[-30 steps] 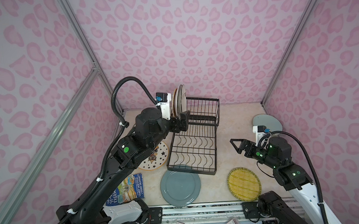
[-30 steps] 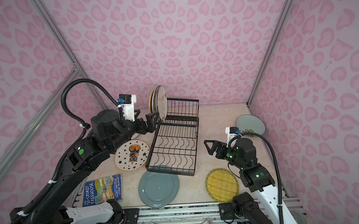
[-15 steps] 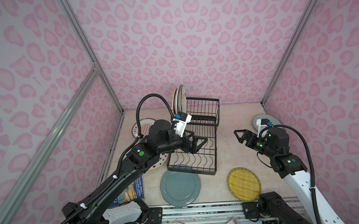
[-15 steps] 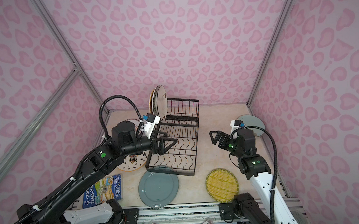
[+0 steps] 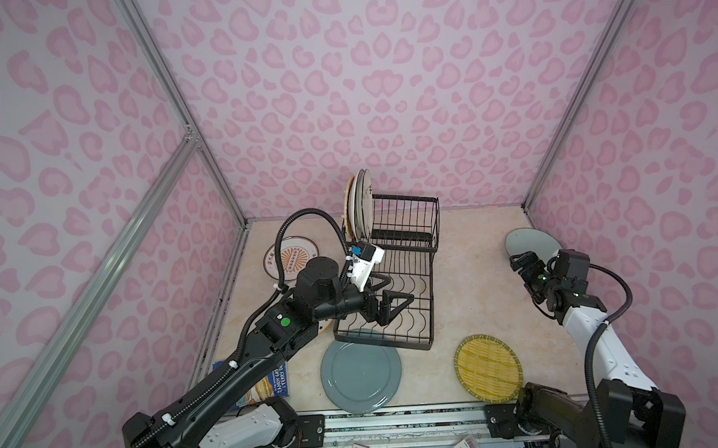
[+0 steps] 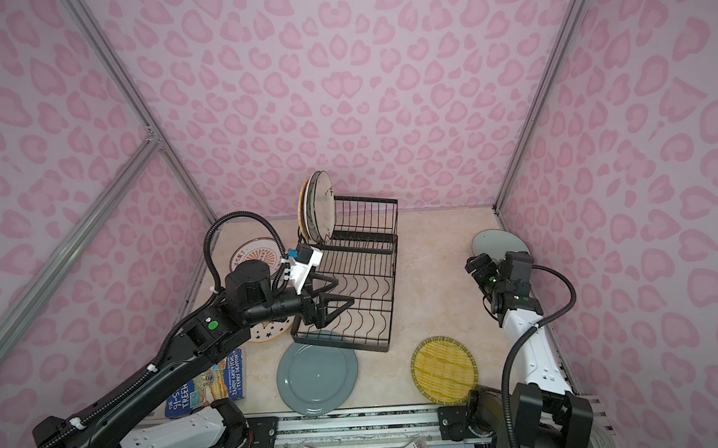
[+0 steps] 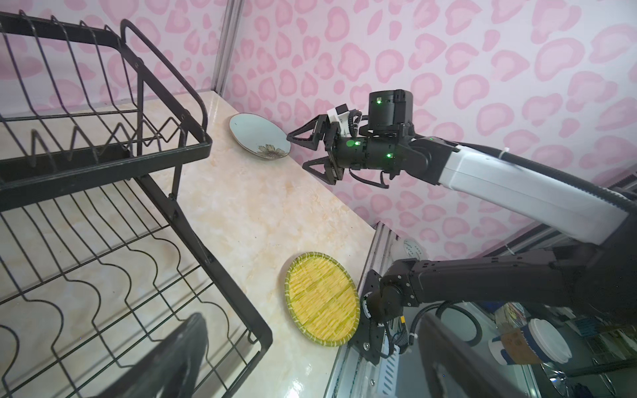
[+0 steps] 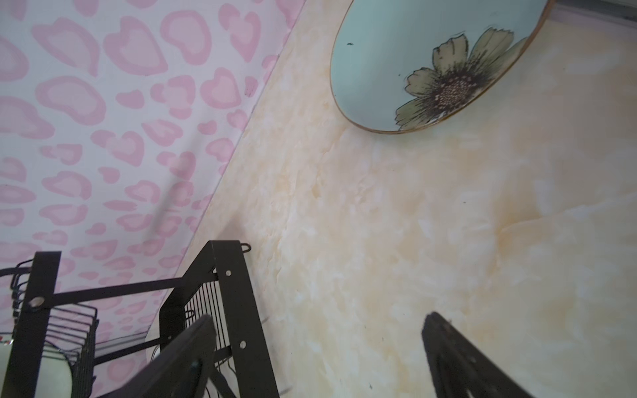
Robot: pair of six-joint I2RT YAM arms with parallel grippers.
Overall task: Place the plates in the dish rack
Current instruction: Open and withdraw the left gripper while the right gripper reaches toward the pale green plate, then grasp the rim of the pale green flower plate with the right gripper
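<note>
The robot's right gripper needs to next close on the near edge (image 5: 542, 265) (image 8: 512, 70) beside the printed flower of the pale blue flower plate.
The black wire dish rack (image 5: 405, 273) (image 6: 363, 274) stands mid-table, with a few plates (image 5: 358, 204) (image 6: 319, 208) upright at its far left end. My left gripper (image 5: 397, 292) (image 6: 341, 293) hovers open and empty over the rack's lower tier (image 7: 103, 262). A pale blue flower plate (image 5: 529, 242) (image 7: 258, 136) (image 8: 413, 51) lies far right. Beside its near edge my right gripper (image 5: 519, 264) (image 7: 303, 151) (image 8: 320, 344) is open and empty. Lying flat are a teal-grey plate (image 5: 360, 370), a yellow woven plate (image 5: 488, 367) (image 7: 322, 298), a sunburst plate (image 5: 290, 257) and a star plate (image 6: 270, 331).
A blue-covered book (image 6: 206, 385) lies at the front left, partly under my left arm. Pink patterned walls close in on three sides. A metal rail (image 5: 399, 418) runs along the front edge. The teal-grey plate's far edge sits under the rack's front corner.
My left gripper has drawn away from the upright plates, forward and down over the lower tier. My right gripper has moved back and right to the pale blue plate.
</note>
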